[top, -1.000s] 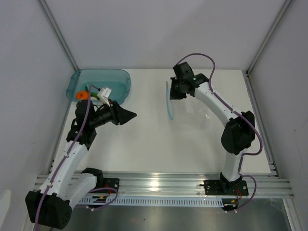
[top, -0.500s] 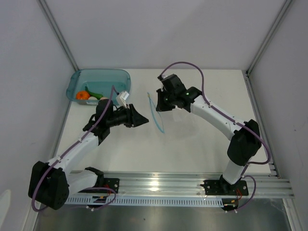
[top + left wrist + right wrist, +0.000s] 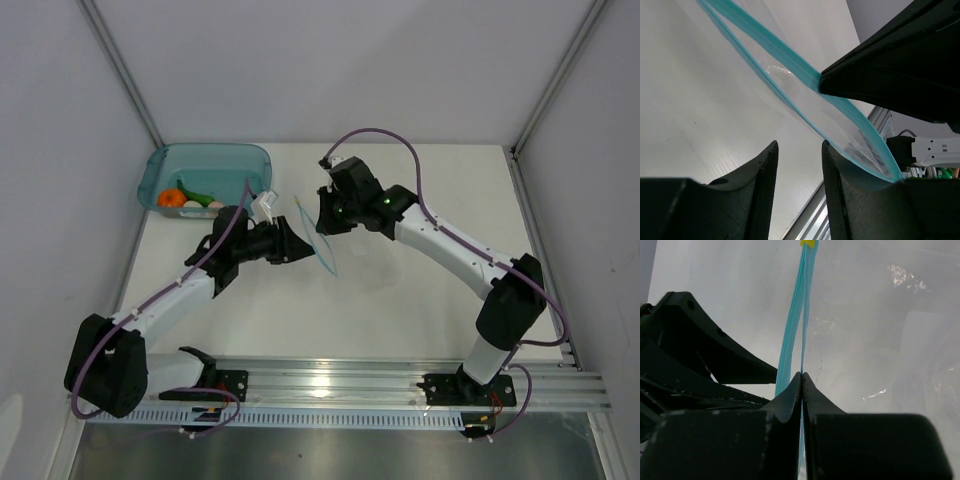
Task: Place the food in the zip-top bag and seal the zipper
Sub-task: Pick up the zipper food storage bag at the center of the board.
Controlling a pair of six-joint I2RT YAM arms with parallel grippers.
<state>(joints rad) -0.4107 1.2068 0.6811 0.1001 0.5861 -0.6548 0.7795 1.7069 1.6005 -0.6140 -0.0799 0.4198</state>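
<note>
The bag's zipper edges hang close, so my left gripper needs to hold one while my right gripper retakes the other farther from the yellow slider [image 3: 328, 252].
The clear zip-top bag [image 3: 322, 243] hangs above the table between the two grippers, its light-blue zipper [image 3: 312, 222] on edge. My right gripper [image 3: 322, 220] is shut on one lip of the zipper [image 3: 803, 315]; the other lip [image 3: 789, 345] stands slightly apart. My left gripper [image 3: 303, 248] is open and empty right beside the bag. In the left wrist view the zipper [image 3: 770, 55] crosses above the left gripper [image 3: 799, 145] and ends over one finger [image 3: 850, 185]. The orange fruit [image 3: 171, 198], green vegetable [image 3: 198, 197] and cream egg-like lump [image 3: 215, 206] lie in the teal tub.
The teal translucent tub [image 3: 215, 160] stands at the back left corner of the white table. Grey walls with metal posts close in the sides and back. A metal rail [image 3: 330, 385] runs along the near edge.
My right gripper has carried the bag leftward toward the table's middle. My left gripper has swung right from the tub to the bag's edge.
</note>
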